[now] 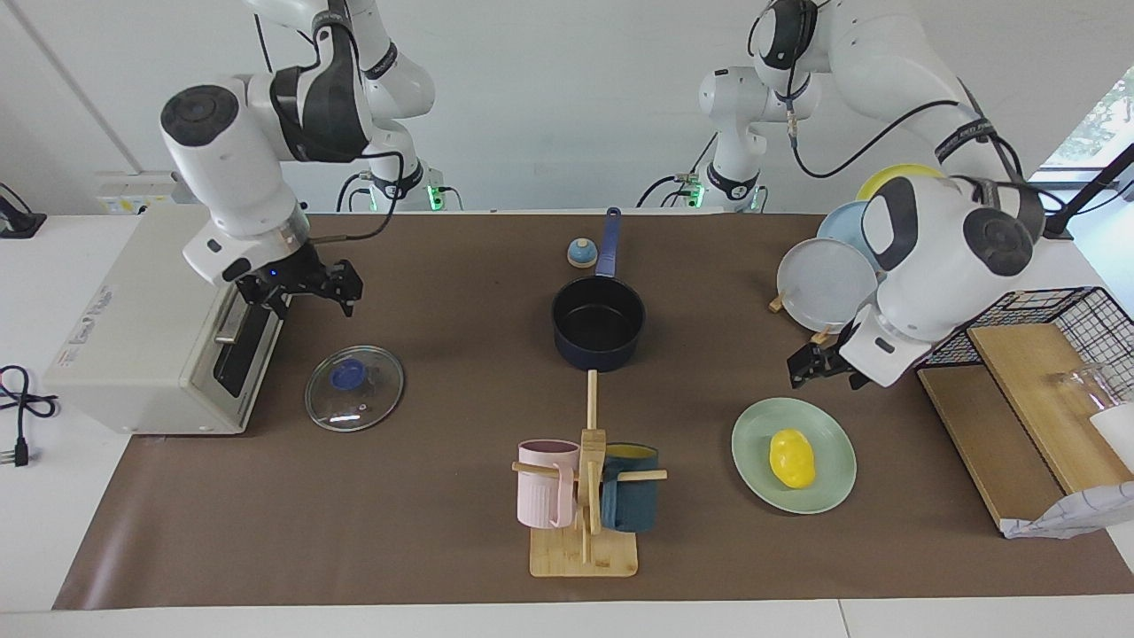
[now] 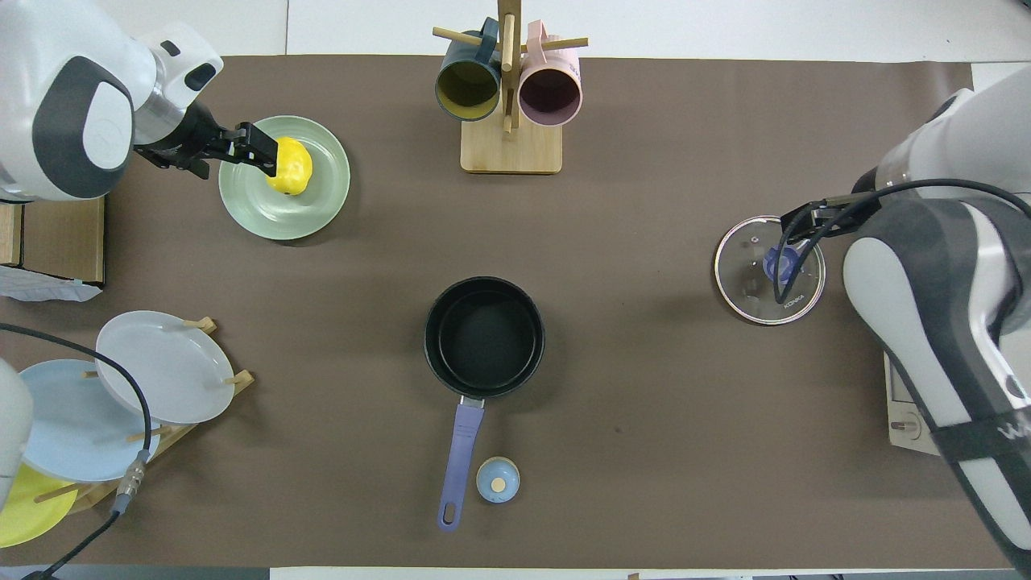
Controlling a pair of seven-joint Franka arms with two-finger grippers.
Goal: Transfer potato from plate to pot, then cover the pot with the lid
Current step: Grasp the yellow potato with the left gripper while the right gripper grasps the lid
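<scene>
Next, my right gripper should go to the blue knob (image 2: 784,264) in the middle of the glass lid and close there.
The yellow potato (image 1: 791,458) (image 2: 290,165) lies on the pale green plate (image 1: 833,487) (image 2: 274,213) toward the left arm's end of the table. My left gripper (image 1: 808,370) (image 2: 259,147) hangs open above the plate, holding nothing. The dark blue pot (image 1: 598,323) (image 2: 484,337) stands empty mid-table, its handle pointing toward the robots. The glass lid (image 1: 354,388) (image 2: 769,270) lies flat toward the right arm's end. My right gripper (image 1: 314,297) is open and empty in the air, over the table beside the lid; it is visible in the overhead view.
A wooden mug rack (image 1: 585,496) with two mugs stands farther from the robots than the pot. A white appliance (image 1: 151,337) sits beside the lid. A rack of upright plates (image 1: 824,283), a wire basket (image 1: 1063,319) and a blue-topped bell (image 1: 581,253) also stand around.
</scene>
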